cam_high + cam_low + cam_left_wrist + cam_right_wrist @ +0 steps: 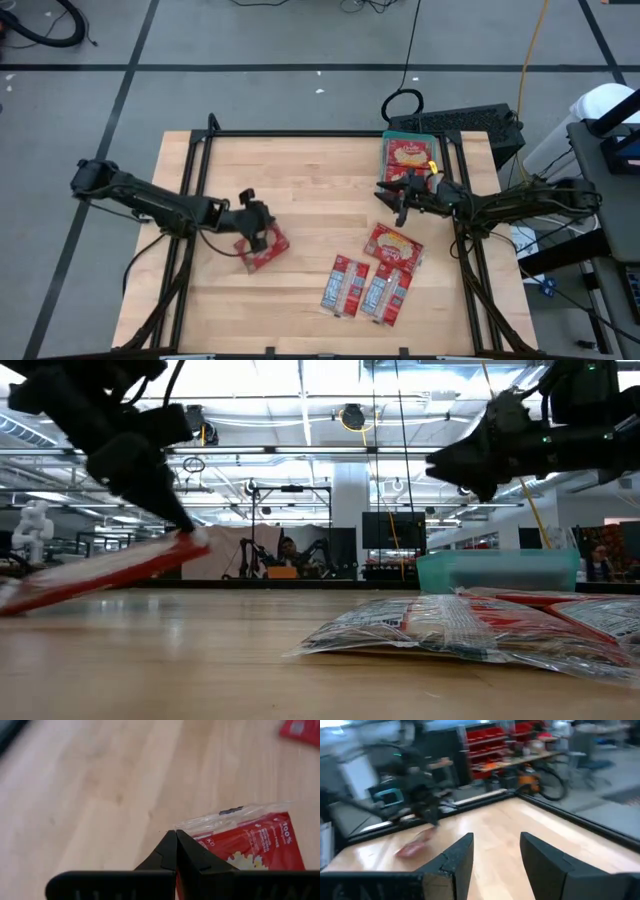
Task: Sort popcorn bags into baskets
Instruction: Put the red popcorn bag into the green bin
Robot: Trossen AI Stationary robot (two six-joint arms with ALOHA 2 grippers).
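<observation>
My left gripper is going to hand the red popcorn bag over to my right gripper and let go of it above the bare wood between the arms (307, 204).
My left gripper (256, 228) is shut on a red popcorn bag (266, 250) over the table's left half; the low view shows that bag (100, 570) sloping. My right gripper (396, 198) stands open and holds nothing, above the table just in front of the teal basket (410, 136). Two popcorn bags (408, 155) lie flat in that basket. Three more bags lie flat on the table's near right: one picture side up (393, 246) and two showing silvery panels (345, 285) (388, 293). In the right wrist view the fingers (465, 857) stand apart. My left gripper pinches the bag's clear sealed end (200, 824) near one corner between its two shut fingers. The fingers slant down from above. The bag tilts, its held end (190, 546) up and its other end (20, 598) low by the table; whether that end touches I cannot tell.
A black keyboard-like box (470, 125) sits beyond the table's far right corner. A black metal frame (300, 134) runs along the table's far edge and sides. Bare wood (300, 180) lies between the two arms.
</observation>
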